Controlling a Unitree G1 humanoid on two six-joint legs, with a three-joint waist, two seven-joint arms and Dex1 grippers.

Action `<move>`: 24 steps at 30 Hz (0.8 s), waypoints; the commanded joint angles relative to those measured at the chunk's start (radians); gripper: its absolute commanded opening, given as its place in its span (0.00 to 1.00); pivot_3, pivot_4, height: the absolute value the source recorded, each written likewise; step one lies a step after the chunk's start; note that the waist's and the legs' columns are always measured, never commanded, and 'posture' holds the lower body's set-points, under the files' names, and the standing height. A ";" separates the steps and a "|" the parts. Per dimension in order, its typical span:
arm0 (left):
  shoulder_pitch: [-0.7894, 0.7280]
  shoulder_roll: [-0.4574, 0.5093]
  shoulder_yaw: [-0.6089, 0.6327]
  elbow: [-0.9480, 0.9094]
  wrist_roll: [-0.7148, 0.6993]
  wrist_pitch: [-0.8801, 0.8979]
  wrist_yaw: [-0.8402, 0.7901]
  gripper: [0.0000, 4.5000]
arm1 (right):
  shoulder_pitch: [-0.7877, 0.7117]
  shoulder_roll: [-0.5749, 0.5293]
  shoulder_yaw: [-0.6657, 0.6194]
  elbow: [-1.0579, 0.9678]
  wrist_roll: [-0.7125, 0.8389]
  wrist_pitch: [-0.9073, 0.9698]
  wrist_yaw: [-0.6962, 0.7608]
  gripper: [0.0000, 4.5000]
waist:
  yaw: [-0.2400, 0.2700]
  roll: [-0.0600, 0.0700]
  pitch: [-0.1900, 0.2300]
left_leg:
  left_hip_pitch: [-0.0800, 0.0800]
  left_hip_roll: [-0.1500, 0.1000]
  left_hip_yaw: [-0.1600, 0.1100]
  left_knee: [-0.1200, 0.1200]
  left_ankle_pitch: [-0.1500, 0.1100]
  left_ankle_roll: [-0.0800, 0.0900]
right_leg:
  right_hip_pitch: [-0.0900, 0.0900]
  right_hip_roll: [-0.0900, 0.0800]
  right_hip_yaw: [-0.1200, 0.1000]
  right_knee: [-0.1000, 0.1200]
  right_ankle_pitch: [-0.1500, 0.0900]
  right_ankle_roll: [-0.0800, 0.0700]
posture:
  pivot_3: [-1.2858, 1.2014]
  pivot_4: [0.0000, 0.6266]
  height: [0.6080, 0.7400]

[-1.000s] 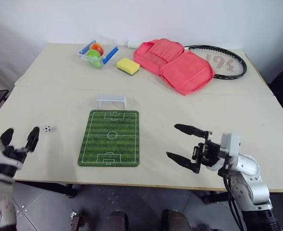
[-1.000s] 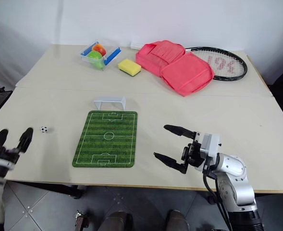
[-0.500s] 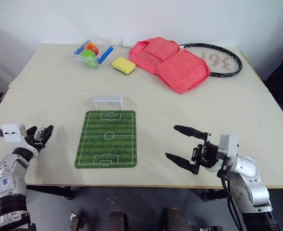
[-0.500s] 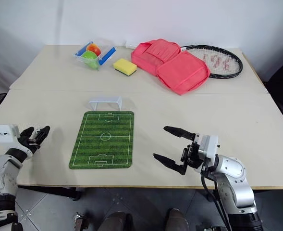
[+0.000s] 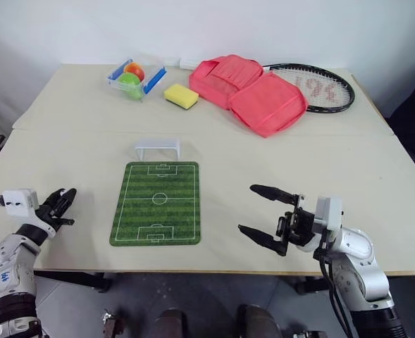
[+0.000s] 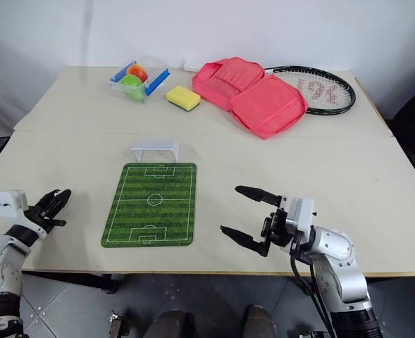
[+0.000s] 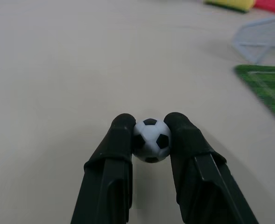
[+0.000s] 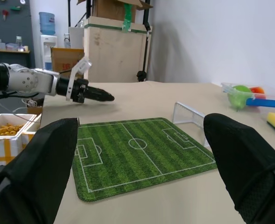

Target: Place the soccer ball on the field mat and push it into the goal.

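Note:
Next, I let go of the soccer ball with my left gripper inside the white-lined box at the near end (image 5: 156, 229) of the field mat.
The soccer ball (image 7: 151, 140), tiny and white with black patches, sits low over the tabletop between the two black fingers of my left gripper (image 5: 63, 202), which is shut on it. That gripper is at the table's front left, to the left of the field mat (image 5: 158, 211). The green mat lies flat mid-table, with the small white goal (image 5: 158, 148) standing just past its far end. To the right of the mat, my right gripper (image 5: 247, 208) hovers open above the table with nothing in it, pointing left toward the mat (image 8: 137, 151).
At the back stand a clear bin (image 5: 133, 76) with green and red-orange fruits, a yellow sponge (image 5: 181, 96), a pink bag (image 5: 253, 95) and a tennis racket (image 5: 320, 86). The table's front edge runs just below both grippers.
My left gripper has come in around the soccer ball and closed on it. The camera view has shifted a little. The right gripper stays where it was, open.

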 commanded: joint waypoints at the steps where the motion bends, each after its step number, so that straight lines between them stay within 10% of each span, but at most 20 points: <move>1: 0.007 0.074 -0.042 -0.146 -0.041 -0.050 -0.219 0.19 | 0.021 -0.087 -0.092 0.028 0.062 -0.021 0.119 1.00 | 0.005 0.000 0.000 | 0.000 0.000 0.000 0.000 0.000 0.000 | 0.000 0.000 0.000 0.000 0.000 0.000 | 0.52 0.24 1.00; 11: -0.043 0.095 -0.420 -0.356 -0.014 0.051 -0.621 0.19 | 0.070 -0.266 -0.147 0.121 0.100 -0.041 0.443 1.00 | 0.012 0.002 0.001 | 0.001 0.001 0.004 0.001 -0.001 0.002 | 0.000 0.001 0.003 -0.001 0.001 0.000 | 0.52 0.24 1.00; 24: -0.128 0.019 -0.532 -0.150 0.126 -0.147 -0.665 0.19 | 0.135 -0.248 -0.140 -0.074 0.084 0.028 0.281 1.00 | 0.025 0.002 0.001 | 0.000 0.001 0.005 0.003 -0.002 0.002 | 0.000 0.001 0.003 -0.001 0.002 0.001 | 0.52 0.24 1.00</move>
